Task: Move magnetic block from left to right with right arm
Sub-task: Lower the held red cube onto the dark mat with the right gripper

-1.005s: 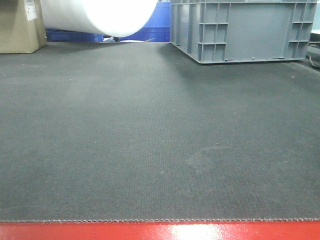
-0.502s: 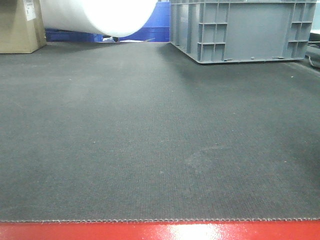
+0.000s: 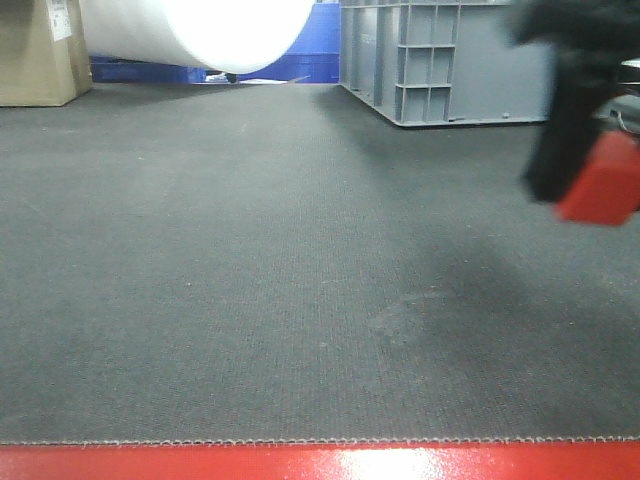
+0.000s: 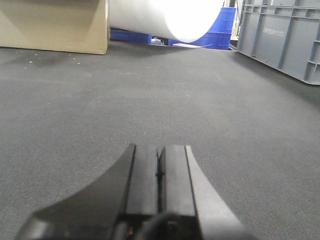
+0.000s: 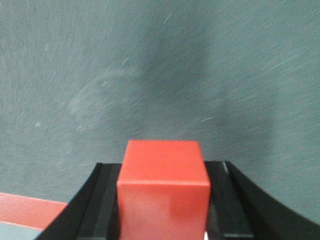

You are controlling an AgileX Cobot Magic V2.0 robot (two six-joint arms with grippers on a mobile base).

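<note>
The robot's right gripper will release the red magnetic block on the dark mat [image 3: 349, 300] [image 5: 57, 91] beside the pale scuff mark.
The magnetic block [image 5: 163, 190], a small red cube, sits clamped between the black fingers of my right gripper [image 5: 163, 200], held above the dark mat. In the front view the same red block [image 3: 602, 180] hangs in the air at the far right edge, under the blurred black right gripper [image 3: 590, 175], with a shadow on the mat below. My left gripper [image 4: 159, 165] is held well above the mat, pointing roughly level, its two pads pressed together with nothing between them.
A grey crate [image 3: 470, 60] stands at the back right. A big white roll [image 3: 200, 30] and blue bins [image 3: 300, 60] lie along the back, and a cardboard box [image 3: 35, 50] at the back left. A red strip [image 3: 320, 462] borders the mat's near edge.
My right gripper, with the red block in it, has come into the front view at the right edge; earlier neither showed there. The left side looks the same.
</note>
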